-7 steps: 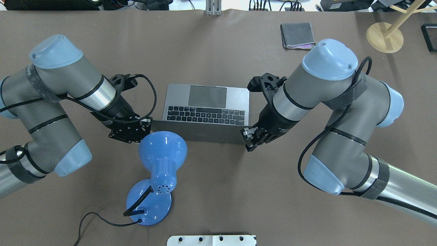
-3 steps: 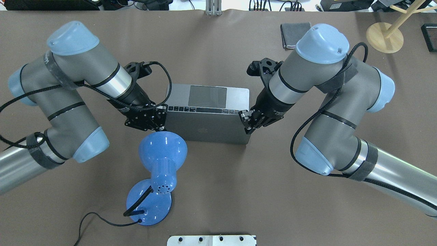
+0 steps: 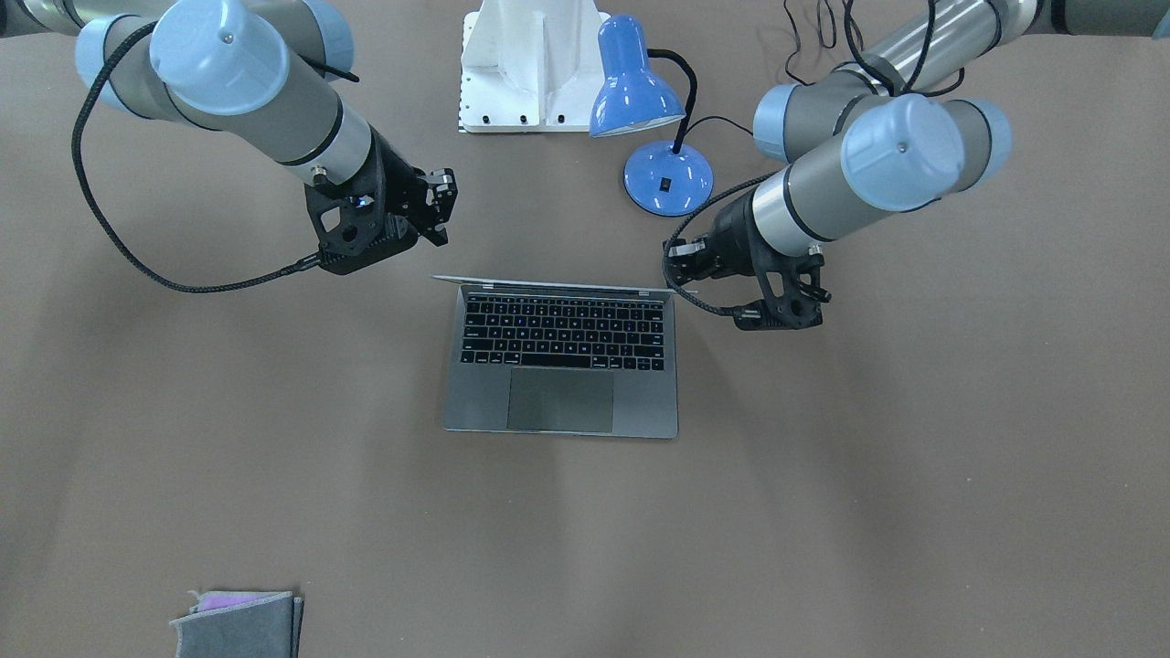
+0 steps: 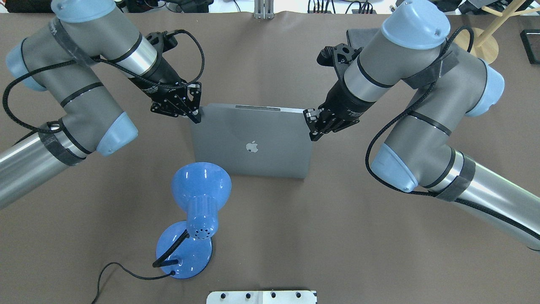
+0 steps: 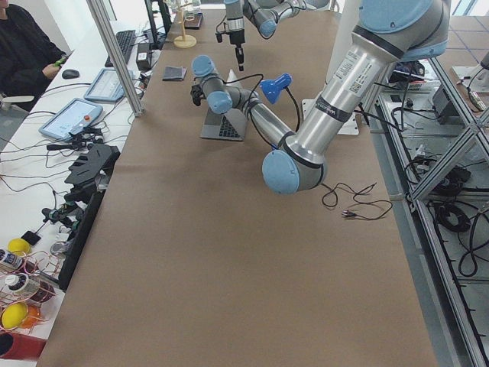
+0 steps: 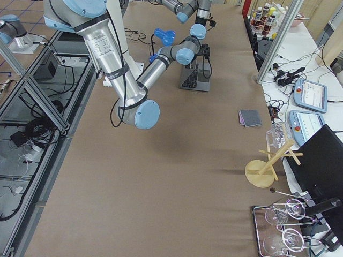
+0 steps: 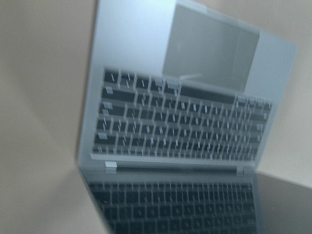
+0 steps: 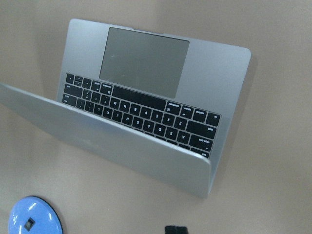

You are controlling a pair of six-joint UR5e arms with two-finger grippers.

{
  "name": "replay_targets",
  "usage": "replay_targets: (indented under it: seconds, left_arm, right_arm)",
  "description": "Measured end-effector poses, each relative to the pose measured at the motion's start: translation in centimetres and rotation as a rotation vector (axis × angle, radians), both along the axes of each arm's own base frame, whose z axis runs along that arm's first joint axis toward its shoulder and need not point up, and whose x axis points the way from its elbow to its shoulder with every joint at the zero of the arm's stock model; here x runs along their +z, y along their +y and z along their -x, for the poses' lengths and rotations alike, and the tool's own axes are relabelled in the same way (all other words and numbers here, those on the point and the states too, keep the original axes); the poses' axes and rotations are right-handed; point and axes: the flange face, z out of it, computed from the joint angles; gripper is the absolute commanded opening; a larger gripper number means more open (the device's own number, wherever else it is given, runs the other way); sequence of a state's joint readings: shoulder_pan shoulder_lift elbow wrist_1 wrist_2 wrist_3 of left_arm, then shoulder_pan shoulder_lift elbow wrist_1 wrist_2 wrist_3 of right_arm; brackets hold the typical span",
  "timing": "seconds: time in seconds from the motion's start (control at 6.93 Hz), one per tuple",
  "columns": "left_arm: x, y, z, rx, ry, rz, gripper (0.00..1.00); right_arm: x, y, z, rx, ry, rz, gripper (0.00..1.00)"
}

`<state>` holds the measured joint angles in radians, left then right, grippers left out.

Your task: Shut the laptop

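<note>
I expect the laptop lid to rest shut with its middle over the keyboard's space bar (image 3: 560, 360) (image 7: 205, 92) once I let go with my left gripper.
The grey laptop (image 4: 253, 143) sits mid-table with its lid tilted forward over the keyboard, apple logo up. In the front-facing view the laptop's (image 3: 562, 366) keys and trackpad still show, so the lid is partly down. My left gripper (image 4: 195, 117) looks shut and rests against the lid's top left corner. My right gripper (image 4: 311, 126) looks shut at the lid's top right corner. The left wrist view shows the keyboard (image 7: 180, 126) and its reflection in the screen. The right wrist view shows the lid's back (image 8: 122, 146) with the keys beyond.
A blue desk lamp (image 4: 200, 185) stands just behind the laptop's left hinge side, its cable trailing to the near edge. A folded grey cloth (image 3: 238, 621) lies at the far side. A wooden stand (image 4: 472, 42) is at the far right, a white base plate (image 4: 261, 297) near me.
The lid has swung from near upright down over the keyboard. Both grippers have moved away from me along with the lid's top corners.
</note>
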<state>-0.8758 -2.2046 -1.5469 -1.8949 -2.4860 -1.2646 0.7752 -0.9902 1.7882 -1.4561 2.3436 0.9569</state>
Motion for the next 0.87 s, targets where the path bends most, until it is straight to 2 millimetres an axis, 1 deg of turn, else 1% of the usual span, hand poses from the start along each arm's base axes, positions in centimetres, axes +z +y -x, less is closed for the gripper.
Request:
replay_targets:
  seconds: [0.14,0.29,0.43,0.58,0.72,0.87]
  left_arm:
    - [0.4,-1.5,0.0,-0.029,-0.015,-0.005,0.0]
    - [0.8,-2.4,-0.3,-0.045,-0.022,-0.012,0.0]
    - [1.1,-2.9,-0.6,-0.05,-0.025,-0.015,0.0]
    - [1.3,-3.2,-0.9,-0.052,-0.028,-0.014,0.0]
    - [1.3,-3.7,-1.4,-0.051,-0.031,-0.011,0.0]
    - [1.6,-5.1,-2.6,-0.071,-0.043,-0.024,0.0]
  right_arm:
    - [0.5,-1.4,0.4,0.01,0.006,0.006,0.0]
    - [1.5,-3.4,2.1,0.014,0.009,0.009,0.0]
    - [2.6,-5.5,4.2,0.015,0.012,0.011,0.0]
    - [3.1,-7.4,6.1,0.015,0.02,0.02,0.0]
    - [3.0,-8.9,7.6,0.015,0.032,0.03,0.0]
    - [2.9,-10.0,8.7,0.016,0.043,0.038,0.0]
